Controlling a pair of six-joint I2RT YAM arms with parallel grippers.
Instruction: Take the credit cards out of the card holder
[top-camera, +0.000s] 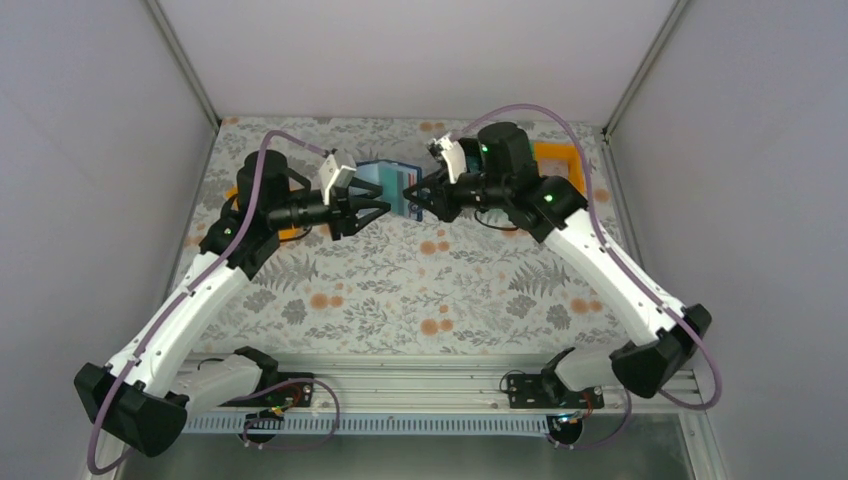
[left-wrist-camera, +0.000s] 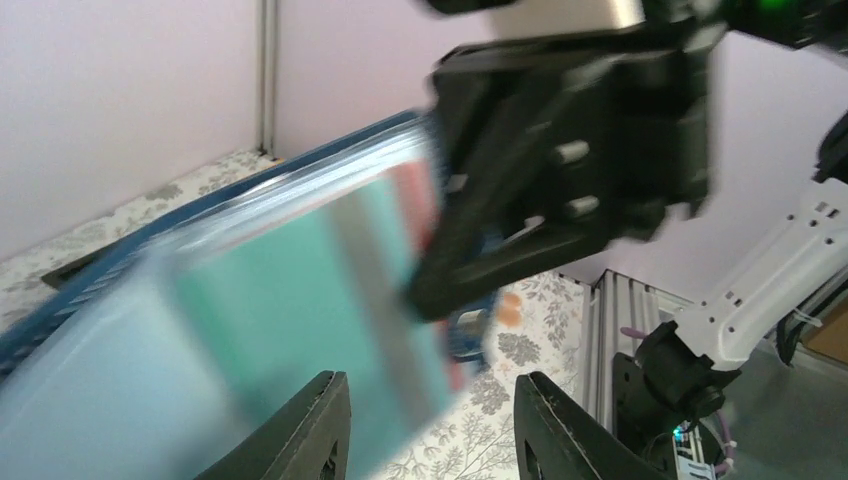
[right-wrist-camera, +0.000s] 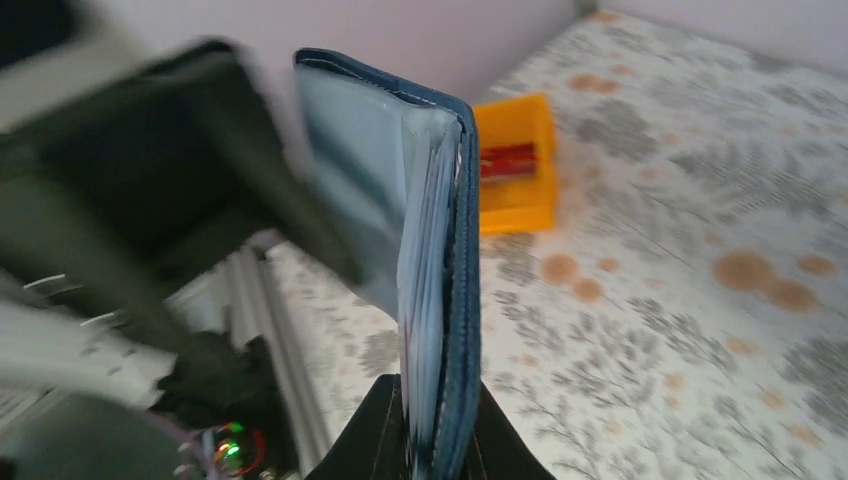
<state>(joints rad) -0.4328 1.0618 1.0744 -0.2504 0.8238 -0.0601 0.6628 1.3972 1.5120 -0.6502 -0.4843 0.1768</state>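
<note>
My left gripper's open fingers sit crooked across the teal card's side; it should back off, then pinch the card's free edge (left-wrist-camera: 207, 325) before pulling.
The navy card holder (right-wrist-camera: 462, 270) stands on edge above the table, and my right gripper (right-wrist-camera: 437, 435) is shut on its right end. Its light blue slotted inside (top-camera: 383, 178) faces the left arm. A teal credit card (left-wrist-camera: 300, 300) sits in a clear plastic sleeve, with a red stripe along its edge. My left gripper (left-wrist-camera: 432, 430) is open, its jaws on either side of the teal card's lower corner without pinching it. In the top view the left gripper (top-camera: 372, 215) and right gripper (top-camera: 408, 196) meet at the card holder.
An orange bin (right-wrist-camera: 520, 200) sits on the floral table beyond the card holder, with a red card (right-wrist-camera: 508, 158) lying in it. Another orange bin (top-camera: 560, 158) is behind the right arm. Grey walls close in the table at the back and sides.
</note>
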